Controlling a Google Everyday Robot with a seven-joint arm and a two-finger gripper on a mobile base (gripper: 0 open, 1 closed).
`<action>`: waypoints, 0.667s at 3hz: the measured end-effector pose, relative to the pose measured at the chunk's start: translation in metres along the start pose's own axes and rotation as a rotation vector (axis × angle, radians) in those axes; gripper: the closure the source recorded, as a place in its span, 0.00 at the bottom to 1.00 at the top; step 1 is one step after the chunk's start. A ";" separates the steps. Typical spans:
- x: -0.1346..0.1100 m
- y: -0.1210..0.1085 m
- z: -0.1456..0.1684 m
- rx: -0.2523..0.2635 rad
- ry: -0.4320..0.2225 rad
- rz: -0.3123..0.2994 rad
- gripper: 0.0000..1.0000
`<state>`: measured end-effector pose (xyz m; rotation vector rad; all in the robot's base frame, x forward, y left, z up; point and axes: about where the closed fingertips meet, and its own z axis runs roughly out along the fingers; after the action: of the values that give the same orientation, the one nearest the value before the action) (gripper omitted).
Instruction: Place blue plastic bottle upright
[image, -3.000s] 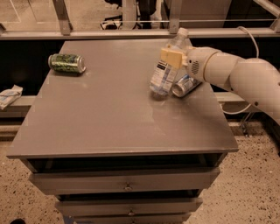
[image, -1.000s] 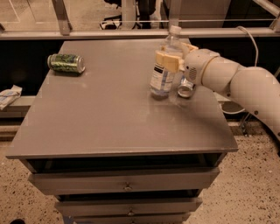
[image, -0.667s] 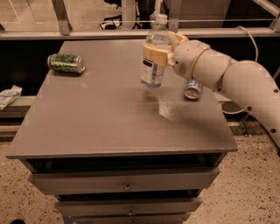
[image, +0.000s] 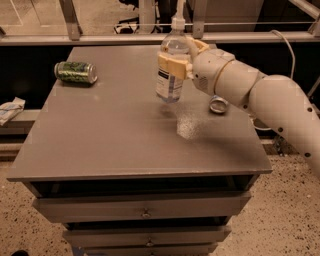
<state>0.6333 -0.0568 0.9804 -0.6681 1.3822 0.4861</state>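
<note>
Next, I release the blue plastic bottle upright on the grey table (image: 153, 118) between the green can and metal can. The bottle still hangs above the table's middle.
The blue plastic bottle (image: 171, 70) is a clear water bottle with a white cap and a white-and-blue label. It hangs upright in the air above the middle of the grey table (image: 115, 135), its base a little above the surface. My gripper (image: 176, 65) is shut on the bottle around its upper body, with tan fingers (image: 170, 64) wrapping it. My white arm reaches in from the right.
A green can (image: 76, 72) lies on its side at the table's far left. A blue-and-silver metal can (image: 218, 104) lies on the right, partly hidden behind my arm. Drawers sit below the tabletop. A rail runs behind the table.
The bottle went from tilted on the table beside the metal can to upright, then was lifted and carried left toward the table's middle.
</note>
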 end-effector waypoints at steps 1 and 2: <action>0.003 0.018 0.004 -0.033 -0.019 -0.033 1.00; 0.011 0.037 0.007 -0.076 -0.021 -0.065 1.00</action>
<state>0.6154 -0.0259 0.9648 -0.7656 1.3229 0.4945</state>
